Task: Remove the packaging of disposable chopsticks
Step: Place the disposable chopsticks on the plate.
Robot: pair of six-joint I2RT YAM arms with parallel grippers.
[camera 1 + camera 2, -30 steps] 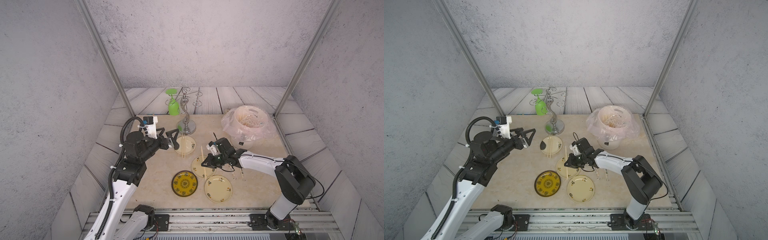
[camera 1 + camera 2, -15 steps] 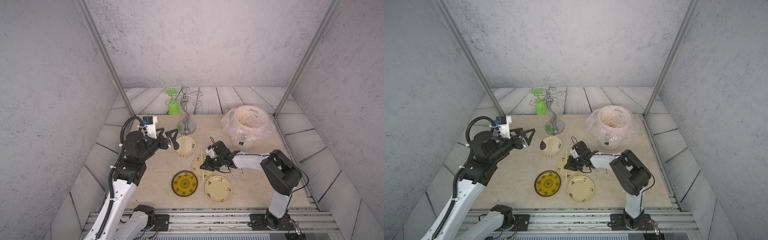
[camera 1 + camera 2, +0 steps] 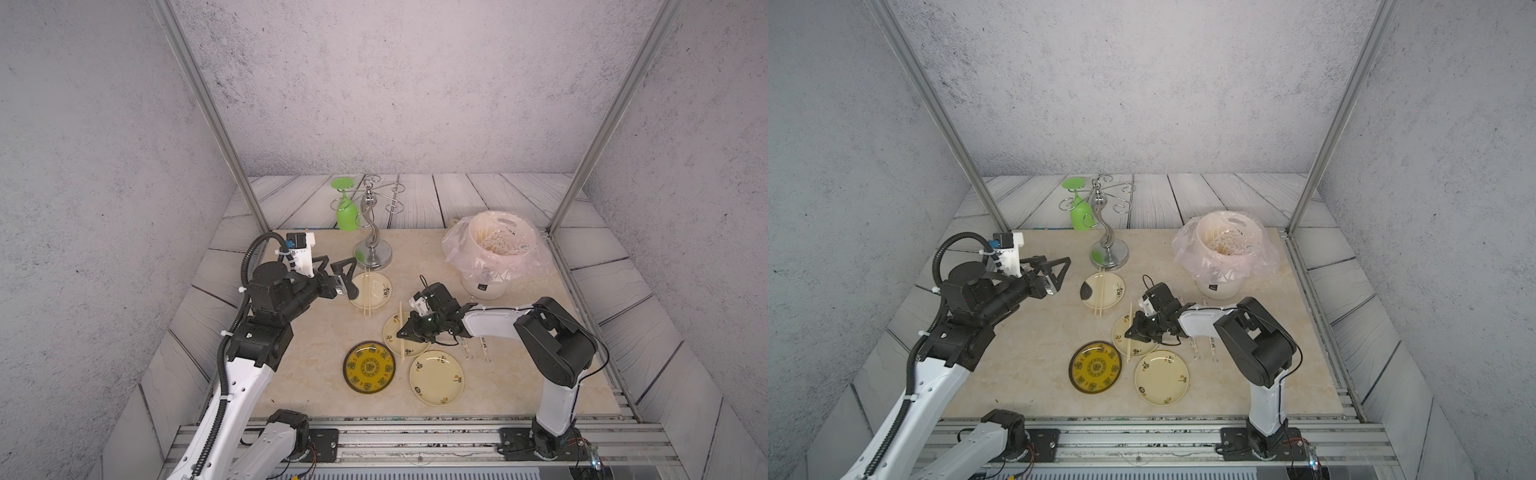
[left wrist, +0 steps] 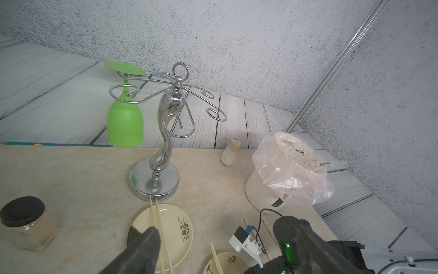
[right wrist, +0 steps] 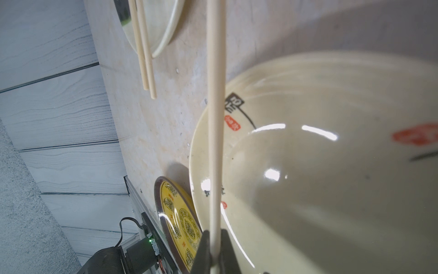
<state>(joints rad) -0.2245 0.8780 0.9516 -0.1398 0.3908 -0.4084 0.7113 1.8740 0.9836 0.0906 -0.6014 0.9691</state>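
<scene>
My right gripper has the pair of disposable chopsticks. It will let go of them across the middle cream plate (image 3: 403, 339) (image 5: 240, 244), with both ends of the chopsticks over the plate's rim.
A pair of disposable chopsticks (image 3: 401, 328) (image 5: 215, 118) lies across the middle cream plate (image 3: 390, 336) (image 5: 308, 189), bare of any sleeve. My right gripper (image 3: 401, 333) (image 5: 214, 251) is low over that plate, shut on them near their middle. Another bare pair (image 3: 366, 293) (image 3: 1100, 291) rests on the far cream plate (image 3: 378, 291). Two clear packaging sleeves (image 3: 466, 347) (image 3: 1195, 347) lie on the table under my right forearm, sticking out in front. My left gripper (image 3: 343, 276) (image 3: 1054, 266) hangs open and empty above the far plate's left side.
A yellow patterned plate (image 3: 369, 368) and a bare cream plate (image 3: 436, 377) sit near the front. A white bin with a pinkish bag (image 3: 494, 249) stands back right. A chrome glass rack (image 3: 372, 237) with a green glass (image 3: 347, 212) stands behind. A black-lidded jar (image 4: 26, 223) is at left.
My right arm's elbow has swung inward, and its gripper has crept slightly toward the front left with the chopsticks still in it. The left arm has stayed put.
</scene>
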